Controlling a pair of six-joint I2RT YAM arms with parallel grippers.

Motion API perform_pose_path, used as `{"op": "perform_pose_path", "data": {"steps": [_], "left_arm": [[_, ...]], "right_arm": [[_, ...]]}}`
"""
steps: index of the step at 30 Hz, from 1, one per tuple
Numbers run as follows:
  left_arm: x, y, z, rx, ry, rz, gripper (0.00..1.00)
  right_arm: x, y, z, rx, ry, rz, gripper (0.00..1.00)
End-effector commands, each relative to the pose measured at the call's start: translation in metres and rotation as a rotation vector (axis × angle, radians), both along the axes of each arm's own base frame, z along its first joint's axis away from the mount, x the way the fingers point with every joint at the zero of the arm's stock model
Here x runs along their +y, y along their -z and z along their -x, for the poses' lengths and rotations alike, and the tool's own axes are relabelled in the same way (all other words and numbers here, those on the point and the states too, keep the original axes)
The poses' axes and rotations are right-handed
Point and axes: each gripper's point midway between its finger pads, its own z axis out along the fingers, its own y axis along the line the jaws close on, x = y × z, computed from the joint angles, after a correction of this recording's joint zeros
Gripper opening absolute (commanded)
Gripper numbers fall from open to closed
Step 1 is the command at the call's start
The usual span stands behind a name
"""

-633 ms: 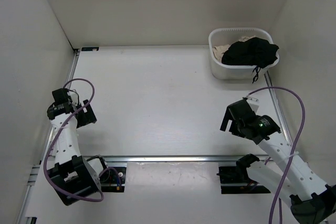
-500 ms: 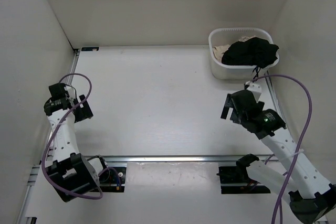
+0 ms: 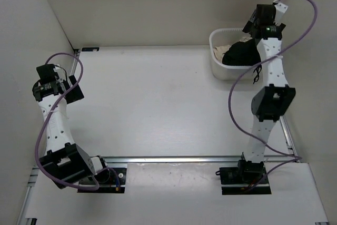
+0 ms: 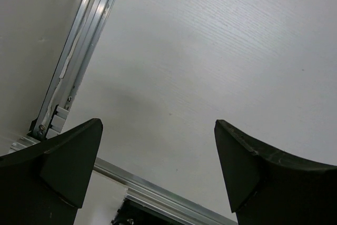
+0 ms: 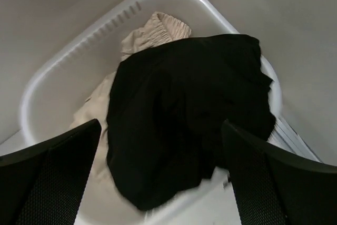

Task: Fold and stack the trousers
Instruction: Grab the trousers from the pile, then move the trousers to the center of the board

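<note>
I should close my right gripper on the middle of the bunched top (image 3: 251, 49) (image 5: 175, 114) of the black trousers in the white basket, because they lie above the beige garment.
The black trousers (image 5: 184, 114) lie bunched in a white basket (image 5: 68, 51), on top of a beige garment (image 5: 152, 30). In the top view the trousers (image 3: 239, 54) fill the right half of the basket (image 3: 217, 69) at the far right corner. My right gripper (image 5: 159, 124) hangs open directly above the black heap, apart from it and with nothing between its fingers. From above, the right gripper (image 3: 255, 25) sits at the end of the outstretched arm. My left gripper (image 4: 158, 122) is open over bare table near the left edge, seen from above as the left gripper (image 3: 72, 92).
An aluminium rail (image 4: 79, 61) runs along the table's left edge, close to the left wall. A second rail (image 3: 174, 158) crosses the near side in front of the arm bases. The basket stands against the back and right walls. A purple cable (image 3: 237, 85) loops beside the right arm.
The right arm has swung from the table's right middle out and up to hover over the basket. The left arm has drawn back toward the left wall. Both grippers stay open.
</note>
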Motion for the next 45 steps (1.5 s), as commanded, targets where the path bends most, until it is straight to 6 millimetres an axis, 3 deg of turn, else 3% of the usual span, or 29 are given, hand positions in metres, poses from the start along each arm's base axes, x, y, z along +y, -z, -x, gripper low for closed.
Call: {"op": "perform_pose_path", "data": {"steps": [1, 3, 4, 7, 9, 10, 11, 12, 13, 17, 18, 19, 20, 21, 22, 23, 24, 25, 26, 27, 28, 29, 30, 31, 34, 36, 40, 42, 45], "left_arm": [[0.001, 0.005, -0.005, 0.025, 0.005, 0.014, 1.0], [0.003, 0.011, -0.006, 0.047, -0.001, 0.016, 1.0], [0.004, 0.011, -0.009, 0.049, -0.001, 0.017, 1.0], [0.008, 0.014, -0.014, 0.066, -0.006, 0.017, 1.0], [0.009, 0.018, -0.014, 0.076, -0.006, 0.021, 1.0], [0.007, 0.014, -0.017, 0.067, 0.003, 0.017, 1.0], [0.007, 0.017, -0.018, 0.077, 0.003, 0.022, 1.0], [0.007, 0.017, -0.018, 0.077, 0.003, 0.022, 1.0], [0.006, 0.017, -0.021, 0.072, 0.01, 0.03, 1.0], [0.003, 0.017, -0.023, 0.065, 0.022, 0.044, 1.0], [0.002, 0.009, -0.021, 0.042, 0.022, 0.034, 1.0], [0.001, 0.009, -0.022, 0.038, 0.029, 0.041, 1.0], [0.0, 0.004, -0.021, 0.024, 0.029, 0.035, 1.0], [-0.001, 0.002, -0.018, 0.016, 0.029, 0.031, 1.0], [-0.004, 0.0, -0.018, 0.003, 0.037, 0.036, 1.0], [-0.005, 0.0, -0.018, 0.0, 0.043, 0.042, 1.0], [-0.006, -0.004, -0.017, -0.011, 0.043, 0.037, 1.0], [-0.008, -0.007, -0.017, -0.022, 0.05, 0.04, 1.0], [-0.008, -0.007, -0.017, -0.023, 0.05, 0.04, 1.0], [-0.009, -0.009, -0.017, -0.034, 0.056, 0.043, 1.0], [-0.011, -0.011, -0.014, -0.034, 0.056, 0.043, 1.0], [-0.012, -0.015, -0.016, -0.046, 0.062, 0.045, 1.0], [-0.012, -0.019, -0.015, -0.057, 0.062, 0.039, 1.0], [-0.013, -0.022, -0.014, -0.068, 0.063, 0.034, 1.0], [-0.013, -0.032, -0.012, -0.096, 0.064, 0.021, 1.0], [-0.014, -0.034, -0.011, -0.104, 0.064, 0.016, 1.0], [-0.009, -0.037, -0.008, -0.094, 0.043, -0.005, 1.0], [-0.007, -0.037, -0.007, -0.091, 0.035, -0.014, 1.0], [-0.003, -0.037, -0.005, -0.083, 0.018, -0.031, 1.0]], "right_arm": [[-0.028, 0.069, -0.031, 0.178, 0.025, 0.014, 0.99], [-0.039, 0.087, -0.049, 0.16, 0.029, -0.001, 0.99], [-0.041, 0.109, -0.054, 0.185, 0.021, -0.015, 0.99], [-0.038, 0.136, -0.058, 0.219, -0.007, -0.056, 0.97], [-0.033, 0.131, -0.059, 0.217, -0.046, -0.058, 0.71], [-0.034, 0.117, -0.058, 0.185, -0.054, -0.044, 0.56], [-0.034, 0.11, -0.056, 0.17, -0.059, -0.035, 0.2], [-0.034, 0.082, -0.05, 0.12, -0.065, -0.02, 0.06], [-0.032, 0.068, -0.048, 0.085, -0.053, -0.001, 0.0], [-0.01, -0.008, -0.021, -0.032, -0.125, 0.075, 0.0], [0.005, -0.067, 0.006, -0.133, -0.165, 0.115, 0.0], [0.03, -0.088, 0.016, -0.178, -0.217, 0.111, 0.0], [0.041, -0.133, 0.042, -0.276, -0.241, 0.122, 0.0], [0.073, -0.157, 0.055, -0.339, -0.317, 0.125, 0.0], [0.09, -0.184, 0.068, -0.421, -0.354, 0.131, 0.0], [0.102, -0.218, 0.095, -0.509, -0.375, 0.139, 0.0], [0.114, -0.237, 0.109, -0.555, -0.399, 0.176, 0.0], [0.148, -0.257, 0.129, -0.618, -0.467, 0.171, 0.0], [0.156, -0.286, 0.15, -0.718, -0.477, 0.164, 0.0], [0.179, -0.302, 0.17, -0.769, -0.52, 0.168, 0.0], [0.192, -0.31, 0.177, -0.801, -0.546, 0.165, 0.0], [0.198, -0.332, 0.194, -0.881, -0.563, 0.134, 0.0], [0.219, -0.338, 0.204, -0.908, -0.615, 0.1, 0.0], [0.228, -0.344, 0.21, -0.93, -0.634, 0.08, 0.0], [0.274, -0.351, 0.221, -0.976, -0.744, 0.01, 0.0], [0.31, -0.335, 0.217, -0.942, -0.799, 0.006, 0.0], [0.347, -0.264, 0.187, -0.752, -0.757, -0.008, 0.0], [0.364, -0.203, 0.172, -0.589, -0.742, 0.0, 0.0], [0.382, -0.134, 0.155, -0.403, -0.703, -0.001, 0.0]]}}
